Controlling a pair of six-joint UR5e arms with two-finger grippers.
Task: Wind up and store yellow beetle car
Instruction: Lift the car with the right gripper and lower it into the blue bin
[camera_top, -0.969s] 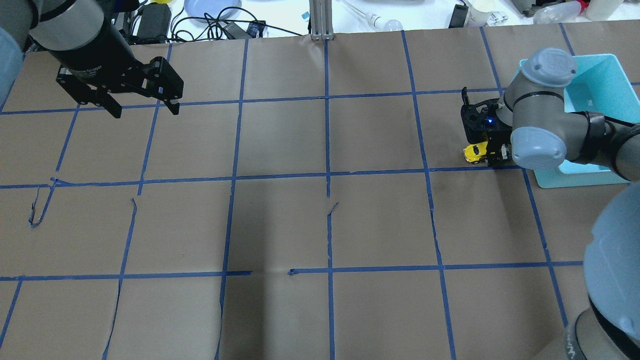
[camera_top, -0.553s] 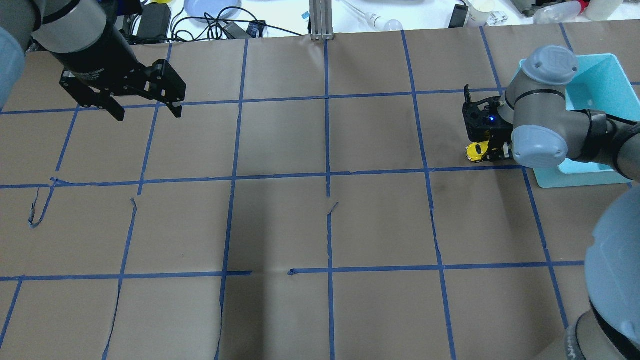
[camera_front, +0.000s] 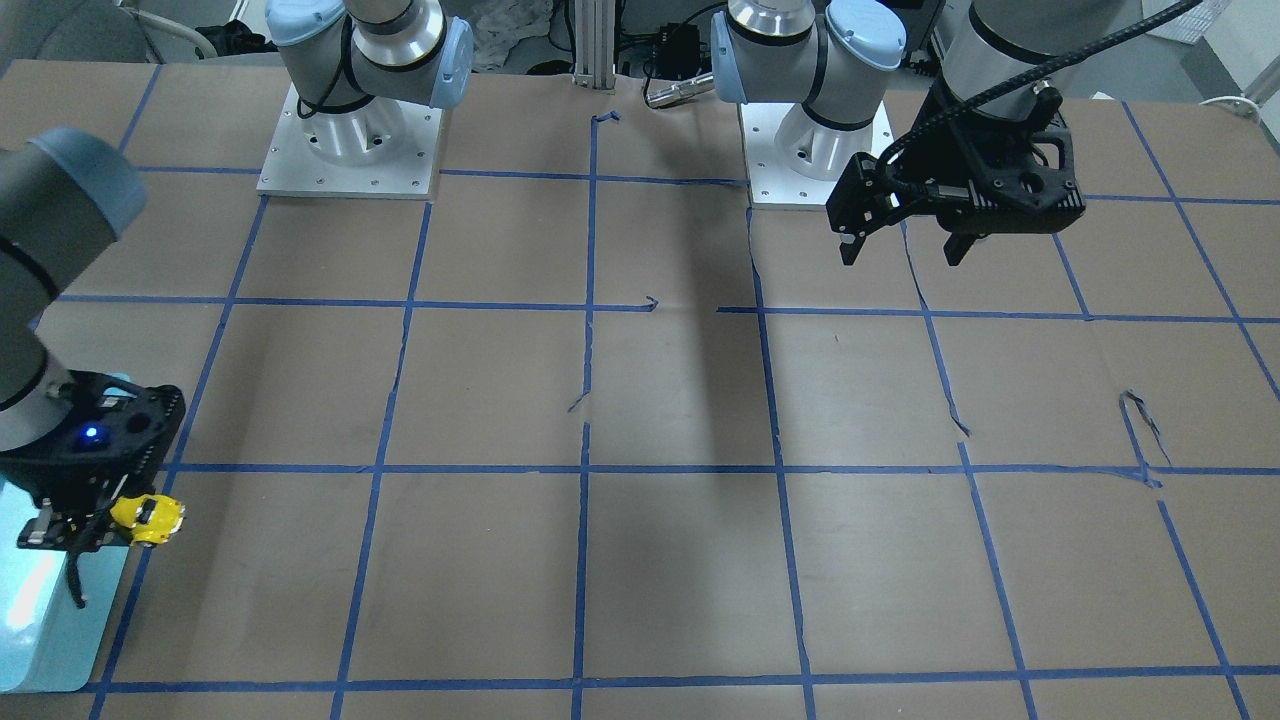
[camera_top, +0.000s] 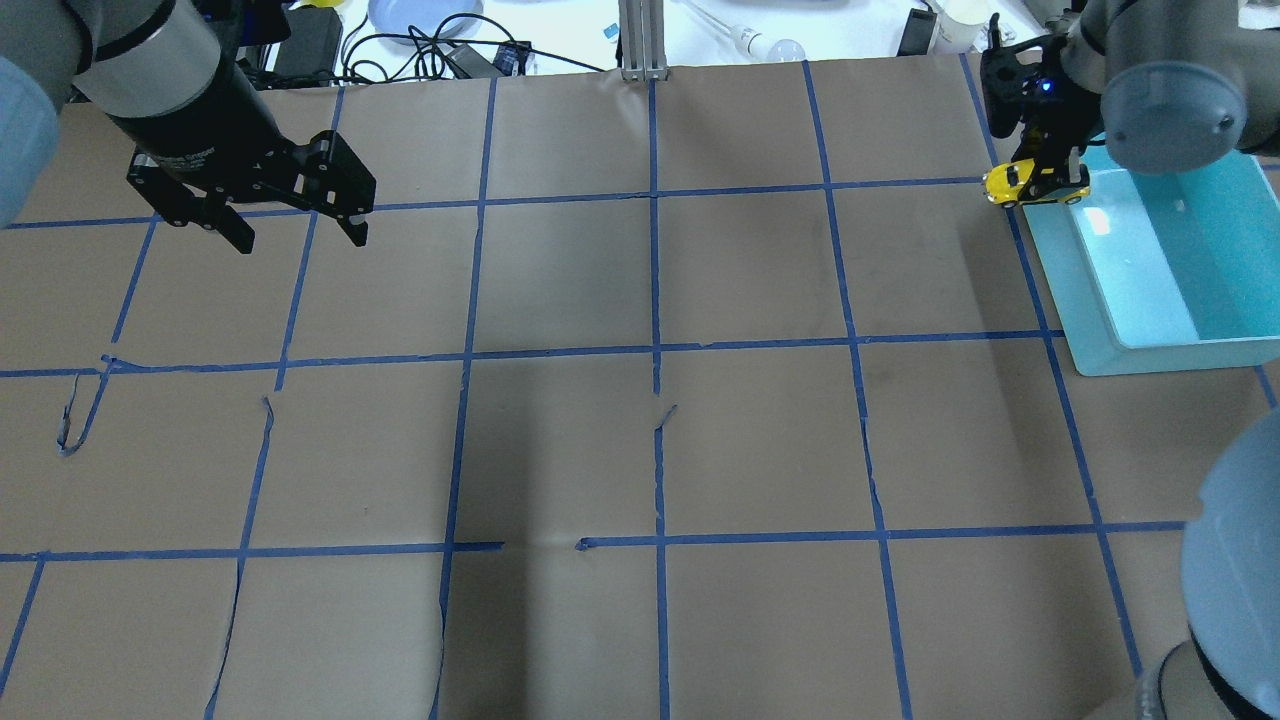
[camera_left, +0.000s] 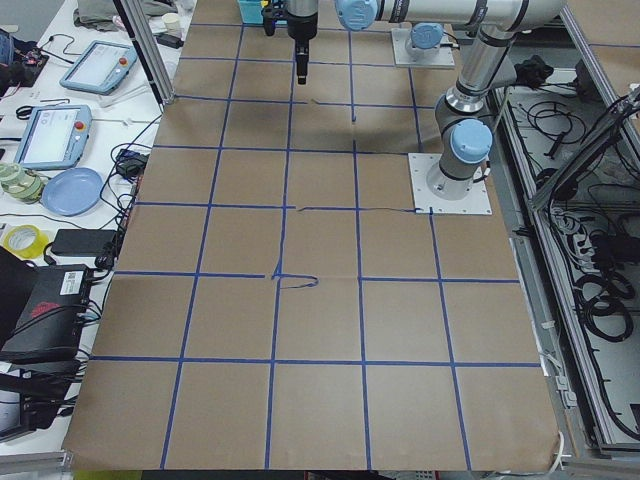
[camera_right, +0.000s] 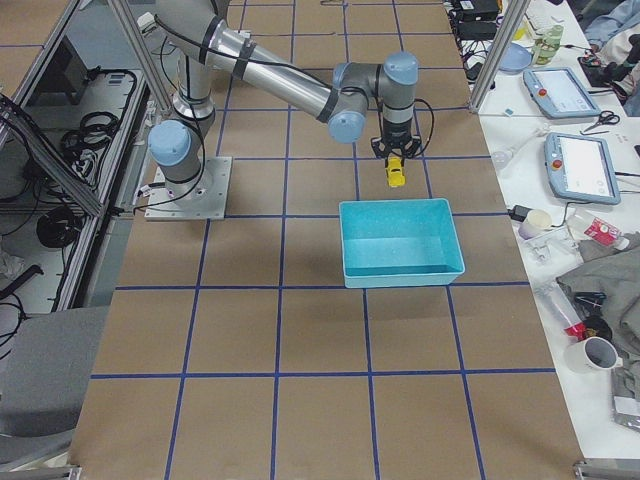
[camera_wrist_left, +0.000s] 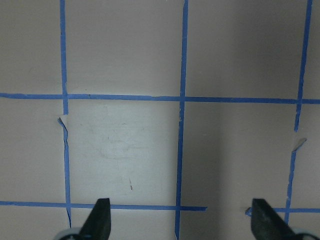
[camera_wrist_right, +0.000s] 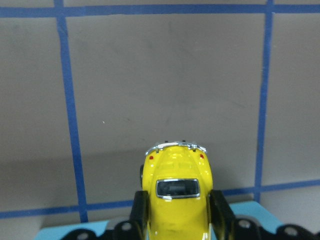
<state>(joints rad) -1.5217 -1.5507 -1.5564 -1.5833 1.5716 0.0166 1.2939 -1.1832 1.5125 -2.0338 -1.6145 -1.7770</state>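
My right gripper is going to the teal bin (camera_front: 35, 539). It will let go of the yellow beetle car inside, by the bin's side towards the middle of the table.
The yellow beetle car (camera_top: 1035, 185) is clamped between the fingers of my right gripper (camera_top: 1045, 172) and held in the air. It hangs beside the teal bin (camera_top: 1150, 358), near the midpoint of the side towards the table's middle. The right wrist view shows the car (camera_wrist_right: 176, 192) tail forward between both fingers, with the bin's rim (camera_wrist_right: 65, 234) just below. The car (camera_front: 148, 520) and the right gripper (camera_front: 95, 520) also show in the front view, and the car (camera_right: 396, 176) in the right side view. My left gripper (camera_top: 300, 228) is open and empty above the middle of the table's left half; it also shows in the left wrist view (camera_wrist_left: 181, 217).
The teal bin (camera_right: 400, 282) stands on the table's right side and looks empty. Brown paper with a blue tape grid (camera_top: 655, 350) covers the table. Cables, a plate and bottles (camera_top: 420, 20) lie beyond the far edge.
My right gripper has lifted the car off the table and raised it nearly straight up, beside the middle of the bin's side. The left gripper has shifted only slightly.
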